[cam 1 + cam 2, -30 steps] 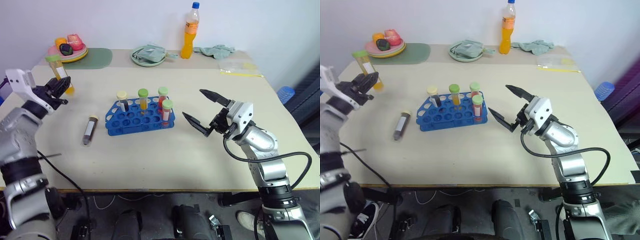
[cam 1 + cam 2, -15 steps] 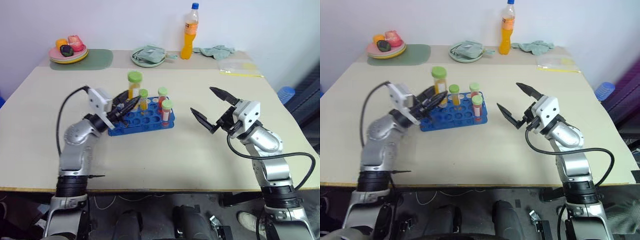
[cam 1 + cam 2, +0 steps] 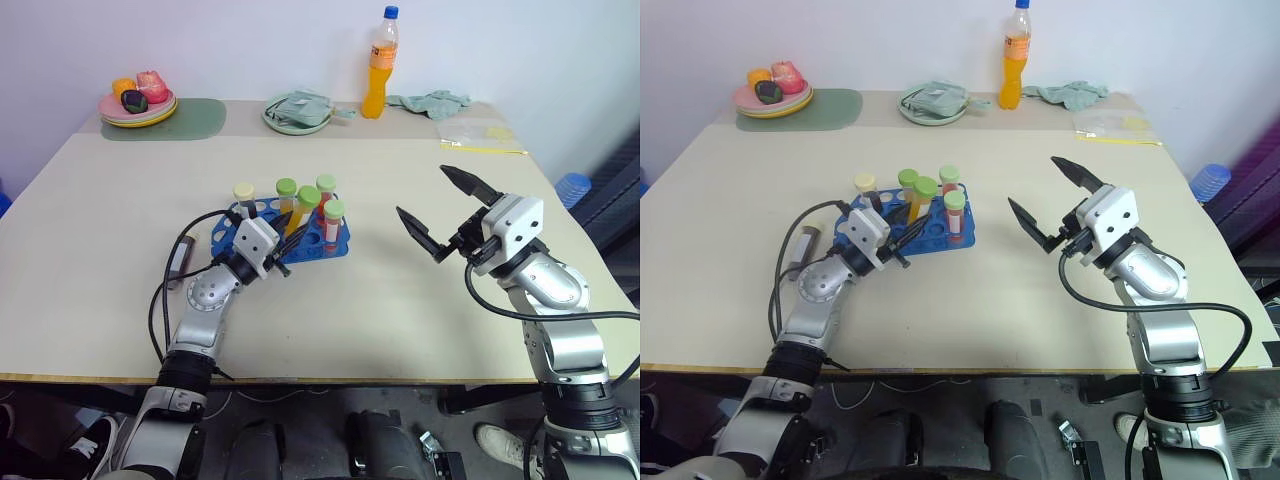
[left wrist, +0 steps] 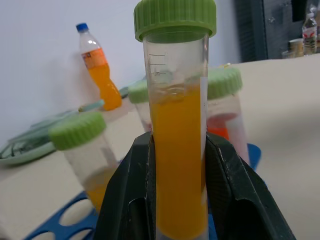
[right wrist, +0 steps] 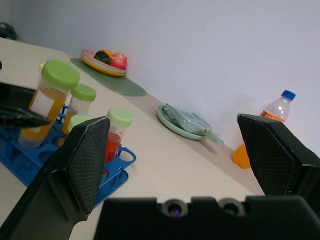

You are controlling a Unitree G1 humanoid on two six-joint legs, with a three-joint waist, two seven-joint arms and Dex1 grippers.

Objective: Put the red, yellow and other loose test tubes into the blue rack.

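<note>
The robot's left gripper will place the yellow-orange tube upright in the blue rack's front row (image 3: 289, 246), near the front red tube.
The blue rack (image 3: 320, 243) sits mid-table with three green-capped test tubes and a pale-capped dark one (image 3: 244, 197) upright in it. My left gripper (image 3: 284, 240) is shut on a yellow-orange tube with a green cap (image 3: 304, 208), held tilted over the rack's front holes. The left wrist view shows that tube (image 4: 179, 165) clamped between the black fingers (image 4: 131, 200). I cannot tell if its lower end is in a hole. A brown tube (image 3: 180, 258) lies loose on the table left of the rack. My right gripper (image 3: 423, 192) hangs open to the right of the rack.
At the table's back edge stand an orange drink bottle (image 3: 378, 62), a plate of fruit (image 3: 137, 100) on a green mat (image 3: 195, 117), a green plate with a cloth (image 3: 298, 110), another cloth (image 3: 430, 102) and a plastic bag (image 3: 475, 130).
My left arm swung from the table's left side rightward and down, bringing the yellow-orange tube to the rack. The right gripper drifted slightly right and stayed open.
</note>
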